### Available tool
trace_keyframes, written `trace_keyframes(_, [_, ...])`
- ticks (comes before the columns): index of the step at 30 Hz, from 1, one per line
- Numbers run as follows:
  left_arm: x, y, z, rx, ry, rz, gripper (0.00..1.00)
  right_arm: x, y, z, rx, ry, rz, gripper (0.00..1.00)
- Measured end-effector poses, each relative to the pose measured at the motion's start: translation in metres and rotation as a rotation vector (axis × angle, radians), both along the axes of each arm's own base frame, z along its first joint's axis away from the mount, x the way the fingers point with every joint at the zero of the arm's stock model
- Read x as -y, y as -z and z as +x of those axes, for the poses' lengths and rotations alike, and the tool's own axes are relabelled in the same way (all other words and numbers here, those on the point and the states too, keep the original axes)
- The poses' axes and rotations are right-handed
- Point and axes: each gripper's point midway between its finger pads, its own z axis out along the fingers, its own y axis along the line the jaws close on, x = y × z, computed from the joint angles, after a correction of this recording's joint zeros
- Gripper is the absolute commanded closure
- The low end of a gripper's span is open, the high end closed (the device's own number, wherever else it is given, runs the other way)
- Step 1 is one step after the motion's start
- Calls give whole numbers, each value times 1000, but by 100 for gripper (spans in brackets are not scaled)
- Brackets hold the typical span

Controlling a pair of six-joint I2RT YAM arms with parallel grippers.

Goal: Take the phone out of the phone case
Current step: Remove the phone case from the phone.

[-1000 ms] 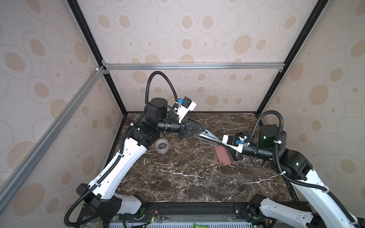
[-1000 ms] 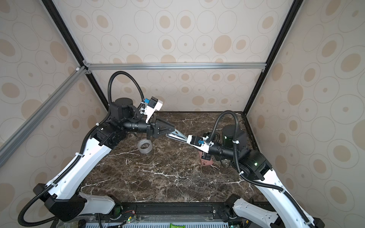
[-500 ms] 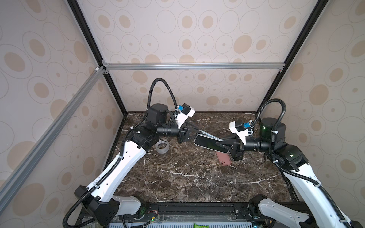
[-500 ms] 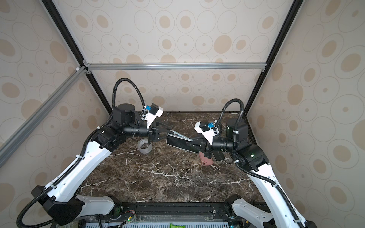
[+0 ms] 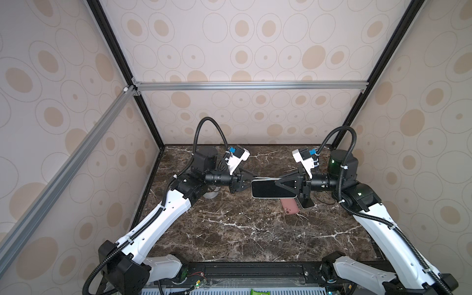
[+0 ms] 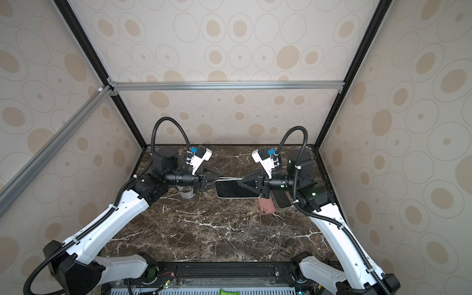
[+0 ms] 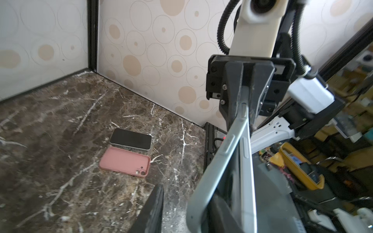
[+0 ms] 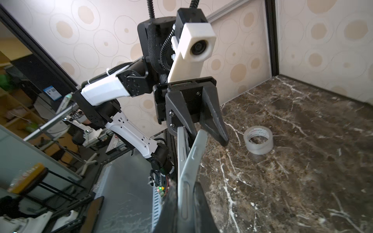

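Next, my left gripper closes on the phone case's peeled end (image 7: 200, 200) before my right gripper opens, because my right gripper is clamping the phone and phone case together.
A phone (image 5: 263, 189) with a dark screen hangs level above the table in both top views (image 6: 229, 190). My right gripper (image 5: 277, 182) is shut on one end, clamping phone and grey-blue phone case together (image 8: 184, 186). At the other end the phone case (image 7: 203, 181) is peeled away from the phone's edge (image 7: 245, 161). My left gripper (image 5: 249, 180) stands open there. One finger sits wedged between case and phone. The other finger (image 7: 155, 207) is outside the case with a gap. The right wrist view shows the case lip (image 8: 200, 141) between those fingers.
On the marble table (image 5: 229, 229), below the right gripper, lie a pink case (image 5: 290, 206) and a second dark phone (image 5: 306, 203). A clear tape roll (image 8: 258, 141) stands under the left arm. Patterned walls close in the back and both sides.
The phone has turned from a tilted, edge-on pose to level with its screen facing the front. The right wrist rose and rolled over. The left gripper drew back a little to the phone's end.
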Motion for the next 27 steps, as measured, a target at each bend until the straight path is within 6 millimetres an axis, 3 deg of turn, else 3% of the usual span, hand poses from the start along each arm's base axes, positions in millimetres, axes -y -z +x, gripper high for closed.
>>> trace_keyframes(4, [2,17,3,-77,-17,-33,89,1,21,11,-102,12,23,100])
trace_keyframes(5, [1,19,4,-96,-22,-43,87,2,23,13,-122,15,29,100])
trace_keyframes(9, [2,13,6,-126,-38,-111,61,2,19,14,-155,10,72,100])
trace_keyframes(11, [1,8,10,-141,-53,-163,55,2,13,13,-159,9,106,100])
trace_keyframes(27, [0,-22,20,-386,-47,-556,49,7,-1,22,-227,97,354,100])
